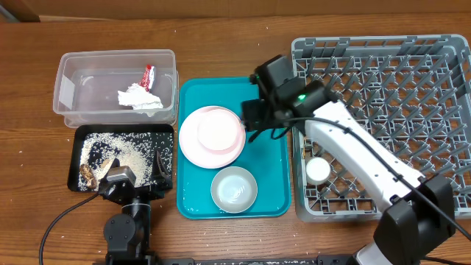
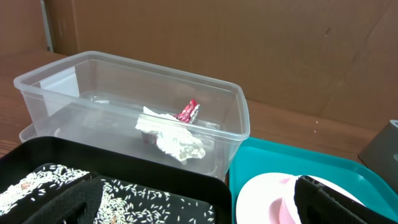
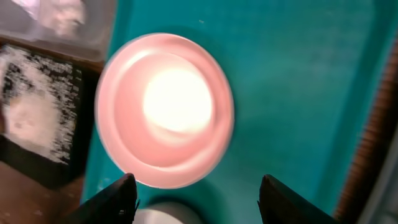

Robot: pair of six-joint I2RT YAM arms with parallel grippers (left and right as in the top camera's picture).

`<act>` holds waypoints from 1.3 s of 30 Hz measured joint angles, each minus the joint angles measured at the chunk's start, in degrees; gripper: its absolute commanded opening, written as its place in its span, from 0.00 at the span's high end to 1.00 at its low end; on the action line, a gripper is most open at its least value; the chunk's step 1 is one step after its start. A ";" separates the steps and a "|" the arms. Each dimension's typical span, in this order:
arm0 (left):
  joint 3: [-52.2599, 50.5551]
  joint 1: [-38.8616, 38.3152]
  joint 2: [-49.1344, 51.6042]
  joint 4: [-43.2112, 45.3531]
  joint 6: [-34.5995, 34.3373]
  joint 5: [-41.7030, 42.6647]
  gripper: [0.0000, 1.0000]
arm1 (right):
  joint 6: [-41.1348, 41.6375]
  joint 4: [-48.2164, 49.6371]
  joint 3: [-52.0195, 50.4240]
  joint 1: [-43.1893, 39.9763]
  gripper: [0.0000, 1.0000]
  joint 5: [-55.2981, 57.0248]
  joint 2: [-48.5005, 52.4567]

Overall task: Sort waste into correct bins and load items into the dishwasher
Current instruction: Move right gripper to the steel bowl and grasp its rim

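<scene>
My right gripper will go to the pale bowl next and close on its rim (image 1: 252, 179) (image 3: 181, 219) on the side that faces the grey dish rack.
A round plate (image 1: 212, 136) lies with a pink bowl on it on the teal tray (image 1: 268, 184), with a pale bowl (image 1: 234, 188) in front of it. My right gripper (image 1: 254, 116) hovers open and empty over the plate's right edge. In the right wrist view the plate (image 3: 165, 109) is blurred above the open fingers (image 3: 199, 202), and the pale bowl (image 3: 163, 216) is at the bottom. The clear tub (image 1: 73, 88) holds a crumpled tissue (image 1: 138, 98) and a red wrapper (image 1: 149, 75). The black tray (image 1: 81, 184) holds rice (image 1: 118, 147). My left gripper (image 2: 199, 208) is open and empty over that tray. I see no chopsticks.
The grey dish rack (image 1: 397, 96) fills the right side, with a small white cup (image 1: 318, 170) at its front left. In the left wrist view the tub (image 2: 236, 118), tissue (image 2: 174, 138) and wrapper (image 2: 188, 111) stand ahead, with a brown wall behind.
</scene>
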 measured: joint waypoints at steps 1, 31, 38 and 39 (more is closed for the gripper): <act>0.00 0.00 -0.02 0.00 0.00 0.00 0.00 | 1.77 0.59 -0.11 0.79 0.37 0.02 0.26; 0.00 0.00 -0.02 0.00 0.00 0.00 0.00 | -22.97 -7.13 -15.67 7.87 0.53 -4.33 4.09; 0.00 0.00 0.00 0.00 0.00 0.00 0.00 | -22.56 -7.08 -15.67 7.82 0.69 -4.04 4.09; 0.00 0.00 -0.02 0.00 0.00 0.00 0.00 | -22.47 -6.97 -15.67 7.82 0.69 -4.02 4.09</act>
